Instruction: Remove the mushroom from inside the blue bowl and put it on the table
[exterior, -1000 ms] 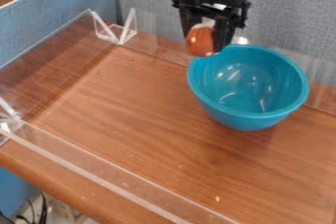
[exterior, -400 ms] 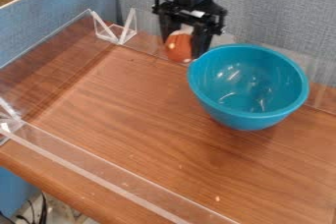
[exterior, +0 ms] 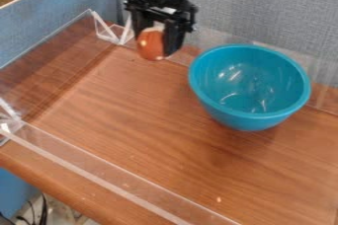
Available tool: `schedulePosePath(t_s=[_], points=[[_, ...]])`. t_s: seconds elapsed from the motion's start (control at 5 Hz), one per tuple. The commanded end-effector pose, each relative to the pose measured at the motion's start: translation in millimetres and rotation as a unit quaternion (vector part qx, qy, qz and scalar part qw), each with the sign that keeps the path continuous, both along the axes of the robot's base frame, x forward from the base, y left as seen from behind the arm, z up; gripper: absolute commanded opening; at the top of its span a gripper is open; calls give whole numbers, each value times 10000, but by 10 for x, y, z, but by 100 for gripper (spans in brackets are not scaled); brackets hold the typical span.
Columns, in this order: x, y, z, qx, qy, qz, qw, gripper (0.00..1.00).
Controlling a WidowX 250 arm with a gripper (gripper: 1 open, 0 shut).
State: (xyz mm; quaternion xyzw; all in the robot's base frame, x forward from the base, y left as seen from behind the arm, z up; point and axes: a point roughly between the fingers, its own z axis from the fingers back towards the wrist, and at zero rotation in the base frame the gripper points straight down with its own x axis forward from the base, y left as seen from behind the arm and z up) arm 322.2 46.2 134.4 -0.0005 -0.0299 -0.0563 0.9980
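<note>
I need to release the mushroom on the bare table (exterior: 89, 110) near the front clear wall, away from the blue bowl.
The mushroom (exterior: 152, 43), a small reddish-brown cap, hangs in the air between the black fingers of my gripper (exterior: 156, 43), which is shut on it. It is held above the back of the table (exterior: 145, 120), to the left of the blue bowl (exterior: 248, 86) and clear of its rim. The glossy teal bowl stands at the right side of the table with nothing visible inside it. The stem of the mushroom is hidden by the fingers.
Low clear acrylic walls (exterior: 53, 41) run along the table's left, back and front edges. A clear bracket (exterior: 117, 27) stands at the back left corner, close to the gripper. A grey panel rises behind the table.
My gripper has carried the mushroom leftward, from just over the bowl's back-left rim to a spot well left of the bowl. The bowl has stayed put.
</note>
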Motion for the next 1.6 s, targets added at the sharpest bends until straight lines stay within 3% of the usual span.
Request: schedulePosePath(t_s=[0.0, 0.6, 1.4], points=[[-106, 117, 199, 95, -288, 52, 9995, 0], [-357, 409, -158, 200, 137, 175, 9996, 0], [-445, 610, -614, 240, 596, 225, 9977, 0]])
